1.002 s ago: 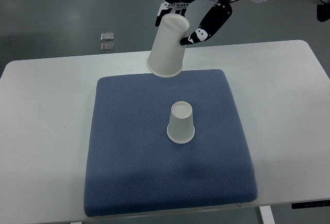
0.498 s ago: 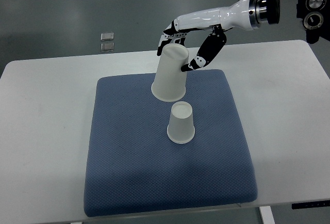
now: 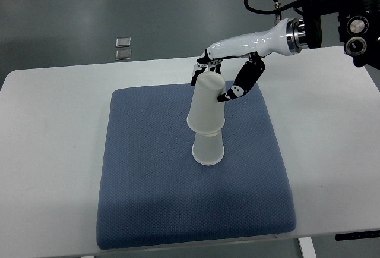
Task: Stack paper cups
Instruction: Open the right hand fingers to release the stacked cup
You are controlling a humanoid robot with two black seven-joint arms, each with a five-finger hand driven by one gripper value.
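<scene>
My right gripper is to release the upper paper cup above the lower paper cup (image 3: 211, 109) that stands on the blue mat.
One white paper cup stands upside down on the blue mat (image 3: 154, 198), and another is held upside down above it. My right hand (image 3: 217, 82) is shut on the upper paper cup (image 3: 206, 106), gripping it near its base end. This cup is slightly tilted and its open rim sits over the top of the lower paper cup (image 3: 208, 149), which stands on the mat's middle. The lower cup's top is hidden inside the upper one. The left arm is out of view.
The mat lies on a white table (image 3: 53, 151). Two small clear squares (image 3: 123, 47) lie on the floor beyond the table's far edge. Black camera gear (image 3: 356, 29) sits at my right arm's wrist, upper right.
My right hand has carried the upper cup down and toward me, from above the mat's far edge to over the standing cup, whose top it now covers.
</scene>
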